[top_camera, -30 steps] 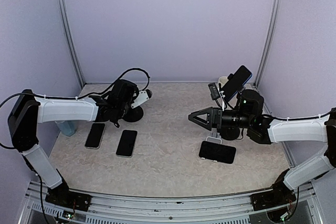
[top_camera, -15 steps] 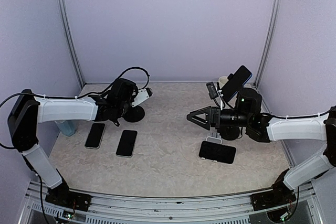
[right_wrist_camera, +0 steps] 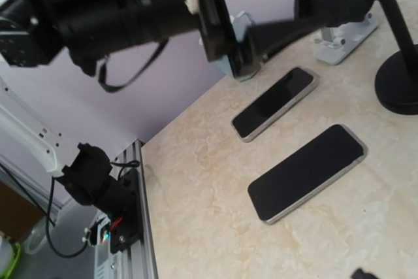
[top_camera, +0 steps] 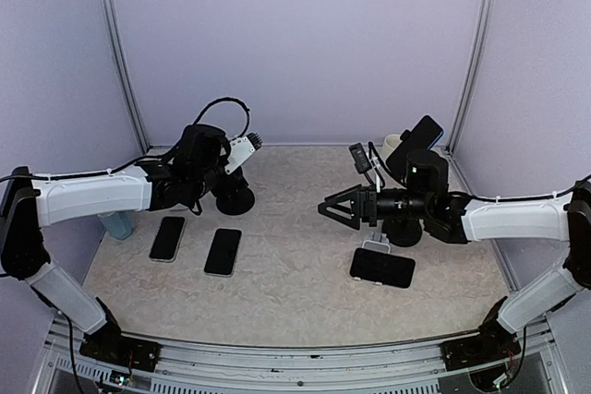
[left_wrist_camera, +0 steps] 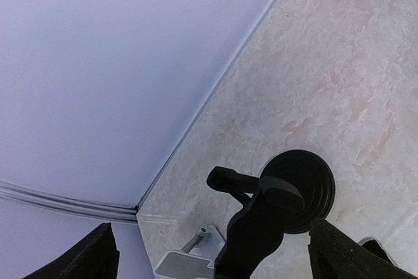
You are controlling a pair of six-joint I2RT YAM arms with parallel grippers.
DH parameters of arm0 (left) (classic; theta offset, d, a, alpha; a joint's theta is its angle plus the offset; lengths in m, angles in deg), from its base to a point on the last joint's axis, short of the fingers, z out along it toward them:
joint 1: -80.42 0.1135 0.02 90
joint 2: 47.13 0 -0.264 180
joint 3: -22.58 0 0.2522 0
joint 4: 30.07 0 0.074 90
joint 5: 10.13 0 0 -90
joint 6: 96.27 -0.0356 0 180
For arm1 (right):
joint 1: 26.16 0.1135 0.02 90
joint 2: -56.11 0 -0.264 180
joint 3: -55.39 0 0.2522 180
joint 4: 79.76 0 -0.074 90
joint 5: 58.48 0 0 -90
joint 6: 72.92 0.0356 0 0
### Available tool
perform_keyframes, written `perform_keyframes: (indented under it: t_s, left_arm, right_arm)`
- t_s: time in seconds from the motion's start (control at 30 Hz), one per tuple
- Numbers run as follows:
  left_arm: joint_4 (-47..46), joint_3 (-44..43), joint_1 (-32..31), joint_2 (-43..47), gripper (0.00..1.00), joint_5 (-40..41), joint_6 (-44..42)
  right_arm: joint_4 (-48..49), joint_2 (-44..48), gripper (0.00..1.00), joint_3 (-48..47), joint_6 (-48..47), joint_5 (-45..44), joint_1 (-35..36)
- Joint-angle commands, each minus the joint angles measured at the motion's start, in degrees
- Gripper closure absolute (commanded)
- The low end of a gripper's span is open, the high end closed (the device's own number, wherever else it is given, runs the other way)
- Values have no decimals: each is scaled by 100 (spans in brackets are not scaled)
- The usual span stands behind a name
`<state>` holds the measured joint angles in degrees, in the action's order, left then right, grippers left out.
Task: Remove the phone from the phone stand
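The robot's right gripper needs to close on the outer end [top_camera: 408,273] of the phone on the small white stand, the end farther from the left gripper.
A dark phone [top_camera: 415,146] leans tilted on a black phone stand [top_camera: 404,232] at the back right, just behind my right arm. My right gripper [top_camera: 335,209] hangs open and empty over the table's middle, pointing left, away from that phone. My left gripper [top_camera: 222,178] is open above a second black stand [top_camera: 234,198] at the back left. In the left wrist view that bare stand [left_wrist_camera: 295,184] sits between and below my fingertips [left_wrist_camera: 96,254], untouched. Two phones [top_camera: 167,237] [top_camera: 223,251] lie flat near it.
Another phone [top_camera: 381,268] leans on a small white stand [top_camera: 374,246] under my right arm. A white stand [left_wrist_camera: 188,263] sits by the left wall. In the right wrist view the flat phones [right_wrist_camera: 274,104] [right_wrist_camera: 307,173] lie below the left arm.
My left gripper has opened wide and lifted up and back from the black stand. The right arm has slid slightly left, its gripper still open.
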<state>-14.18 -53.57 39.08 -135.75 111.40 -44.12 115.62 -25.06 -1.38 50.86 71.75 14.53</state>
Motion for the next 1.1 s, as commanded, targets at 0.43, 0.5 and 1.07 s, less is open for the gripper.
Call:
perform_keyframes:
  t_s: [0.43, 0.5, 1.07]
  left_arm:
    - [252, 327, -835, 2003, 1, -787, 1865]
    - [108, 559, -1016, 2172, 1, -923, 1866]
    - [-453, 1303, -2183, 1612, 1, -1660, 1958]
  right_arm:
    - [-1661, 274, 6, 14, -1218, -567, 614]
    - [-1979, 473, 6, 177, -1348, -665, 612]
    - [-5451, 1722, 4, 256, -1649, -2655, 236]
